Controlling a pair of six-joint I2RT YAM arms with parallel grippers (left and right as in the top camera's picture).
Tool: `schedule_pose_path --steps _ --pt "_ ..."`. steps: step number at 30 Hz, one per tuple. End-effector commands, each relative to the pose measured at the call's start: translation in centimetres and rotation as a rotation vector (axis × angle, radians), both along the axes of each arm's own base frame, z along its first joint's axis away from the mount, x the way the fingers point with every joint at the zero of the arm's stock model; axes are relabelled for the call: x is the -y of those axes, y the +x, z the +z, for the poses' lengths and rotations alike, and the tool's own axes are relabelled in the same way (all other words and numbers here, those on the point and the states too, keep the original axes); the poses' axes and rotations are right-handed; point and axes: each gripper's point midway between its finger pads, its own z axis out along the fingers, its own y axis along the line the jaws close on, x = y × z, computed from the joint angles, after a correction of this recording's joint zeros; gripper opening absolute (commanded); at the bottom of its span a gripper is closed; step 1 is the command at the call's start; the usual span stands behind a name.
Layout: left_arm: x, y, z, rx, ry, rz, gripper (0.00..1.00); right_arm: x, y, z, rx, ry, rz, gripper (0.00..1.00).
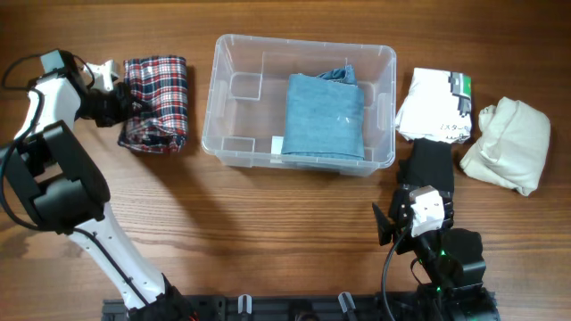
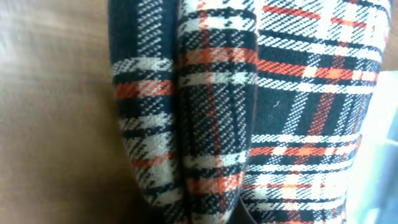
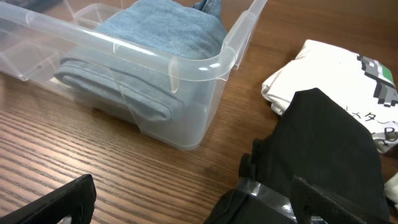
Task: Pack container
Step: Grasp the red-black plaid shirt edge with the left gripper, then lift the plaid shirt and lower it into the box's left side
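I will release the plaid cloth from my left gripper in the clear container's empty space point(image 1: 255, 105) next to the blue denim garment.
The clear container point(image 1: 386, 62) stands at the table's middle with a folded blue denim garment point(image 1: 324, 114) inside, toward its right end; both also show in the right wrist view, container point(image 3: 205, 62) and denim point(image 3: 161, 28). A folded plaid cloth point(image 1: 159, 102) lies left of the container. My left gripper point(image 1: 125, 96) is at the cloth's left edge, closed on its folds, which fill the left wrist view point(image 2: 211, 112). My right gripper point(image 1: 409, 203) is wide open off the container's front right corner, with a black cloth point(image 1: 431, 165) lying on the table beneath its right finger point(image 3: 323, 143).
A folded white printed T-shirt point(image 1: 434, 107) lies right of the container, also in the right wrist view point(image 3: 336, 68). A cream cloth bundle point(image 1: 506, 143) lies at the far right. The table is brown wood.
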Motion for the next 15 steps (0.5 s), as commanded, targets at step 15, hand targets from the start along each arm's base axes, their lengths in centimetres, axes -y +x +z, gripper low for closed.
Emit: schedule_pose_path --steps 15 --pt "20.4 -3.9 24.9 0.280 0.000 -0.036 0.04 0.0 0.0 0.3 0.008 0.015 -0.001 1.00"
